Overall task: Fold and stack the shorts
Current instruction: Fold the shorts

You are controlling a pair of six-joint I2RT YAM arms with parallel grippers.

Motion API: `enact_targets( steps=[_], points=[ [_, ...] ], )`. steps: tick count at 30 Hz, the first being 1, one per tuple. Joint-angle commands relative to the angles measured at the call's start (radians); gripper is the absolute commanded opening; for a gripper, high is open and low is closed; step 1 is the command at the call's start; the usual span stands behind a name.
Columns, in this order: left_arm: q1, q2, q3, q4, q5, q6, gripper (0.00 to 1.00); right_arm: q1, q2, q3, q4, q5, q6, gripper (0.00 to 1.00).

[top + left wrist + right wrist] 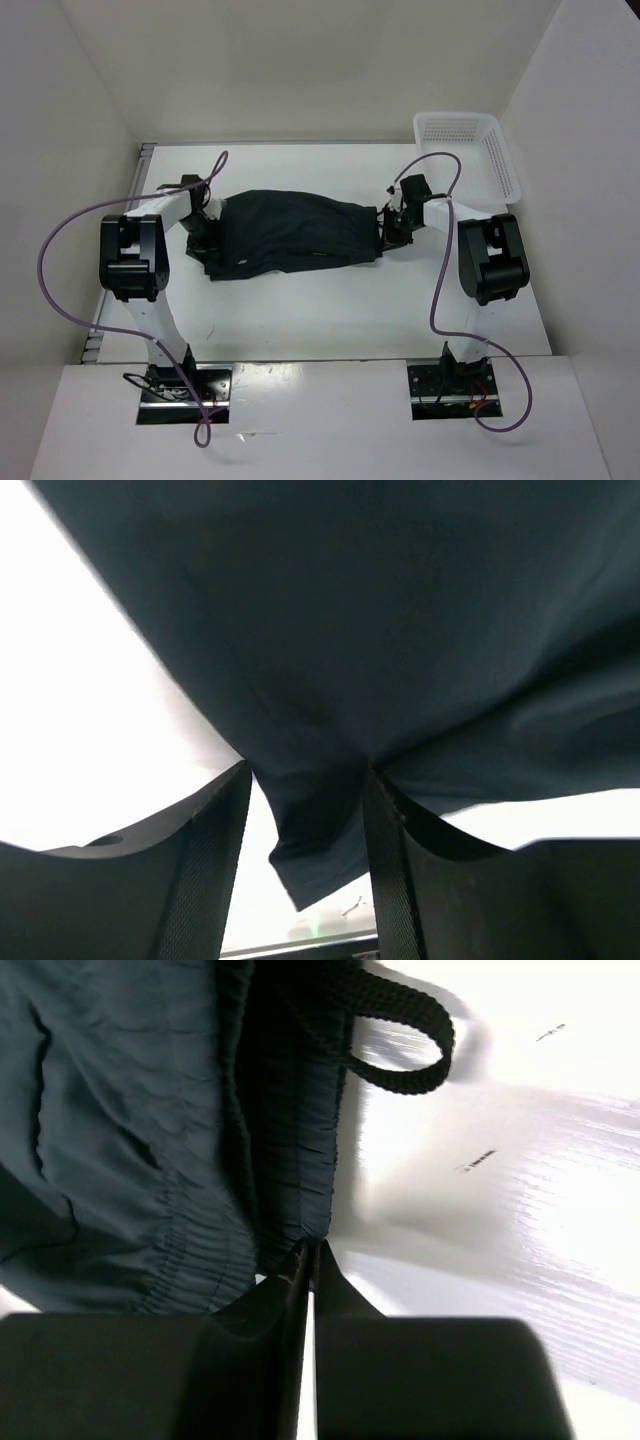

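Observation:
The waistband has just its under layer pinched in my right gripper, so the gripper needs to open and take the upper layer (212, 1245) with it before folding the shorts over.
The black shorts (295, 232) lie spread left to right across the middle of the white table (300, 315). My left gripper (212, 238) is at their left end. In the left wrist view its jaws stand open (306, 770), with a hanging hem of the shorts (380, 630) between them, touching the right finger (385, 870) and clear of the left one. My right gripper (388, 228) is at the right end. In the right wrist view it is shut (311, 1248) on the edge of the gathered waistband (290, 1130). A black drawstring loop (400, 1040) sticks out of it, raised off the table.
A white mesh basket (456, 117) stands at the back right corner, beyond the right arm. White walls close in the table on the left, back and right. Purple cables loop off both arms.

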Motion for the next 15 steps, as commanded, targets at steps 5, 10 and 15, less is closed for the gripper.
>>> enact_targets(
  steps=[5,10,15],
  points=[
    [0.058,0.024,0.122,-0.030,0.017,0.004,0.58,0.009,-0.011,0.026,0.019,-0.101,-0.067,0.00],
    [0.085,0.024,0.166,-0.039,0.029,0.004,0.60,0.009,-0.040,0.026,0.010,-0.129,-0.078,0.02],
    [0.085,0.015,0.157,-0.039,0.011,0.004,0.60,-0.050,-0.071,0.037,-0.012,-0.138,-0.058,0.66]
  ],
)
